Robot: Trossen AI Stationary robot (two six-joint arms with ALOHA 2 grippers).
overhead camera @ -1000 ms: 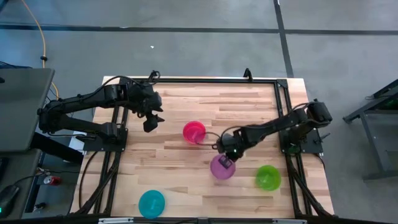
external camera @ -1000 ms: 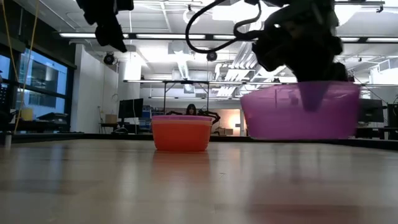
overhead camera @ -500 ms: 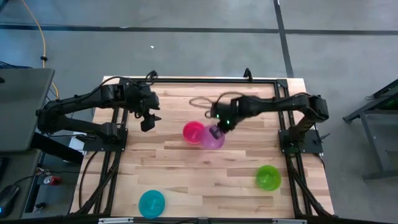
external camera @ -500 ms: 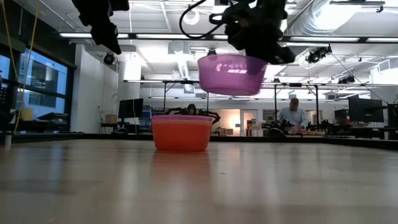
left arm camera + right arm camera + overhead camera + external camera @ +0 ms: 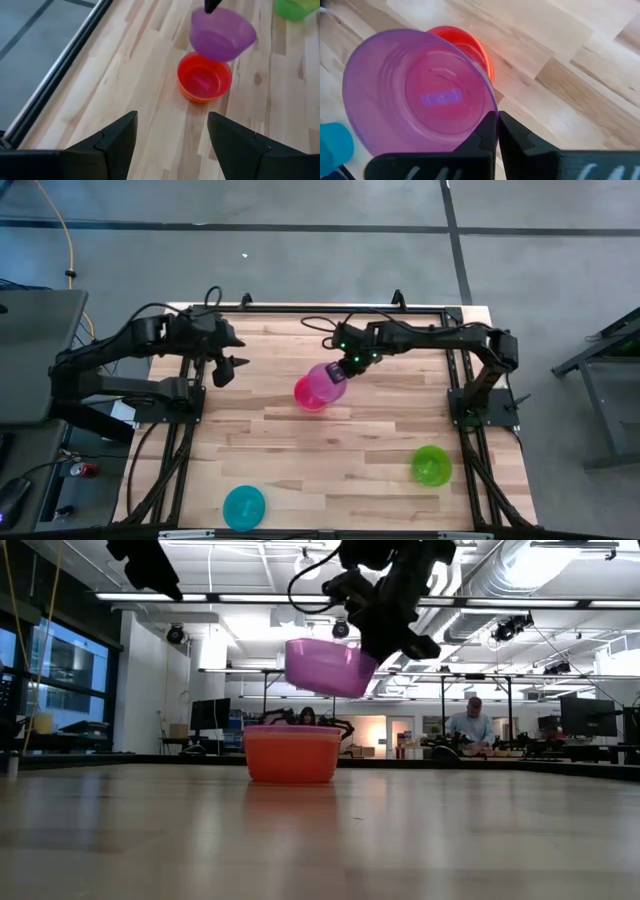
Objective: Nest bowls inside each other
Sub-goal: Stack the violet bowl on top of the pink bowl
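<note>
I should use my right gripper to set the purple bowl down inside the orange bowl (image 5: 318, 399) (image 5: 447, 75).
My right gripper (image 5: 344, 367) is shut on a purple bowl (image 5: 326, 379) and holds it in the air just above an orange bowl (image 5: 292, 754). The orange bowl stands on its base on the table, with what looks like a pink bowl (image 5: 202, 81) inside it. My left gripper (image 5: 228, 370) is open and empty, high above the table left of these bowls. A green bowl (image 5: 431, 465) stands at the near right and a cyan-blue bowl (image 5: 244, 507) at the near left. No yellow bowl is in view. My right gripper pinches the purple bowl's rim (image 5: 493, 108) on the side toward the table's right, one finger inside the bowl and one outside. The fingers slant down from the far right. The bowl (image 5: 328, 666) hangs clear of the table and of the orange bowl, tilted.
A black frame rail (image 5: 340, 310) runs along the table's far edge, and the arms' mounts stand along both sides. Bare wood lies between the orange bowl and the two near bowls. A person (image 5: 474, 728) sits in the room beyond the table.
My right gripper has lifted the purple bowl off the table and carried it up and toward the far left, until it hangs over the orange bowl, tilted. My left gripper has drawn back toward the table's left edge and risen.
</note>
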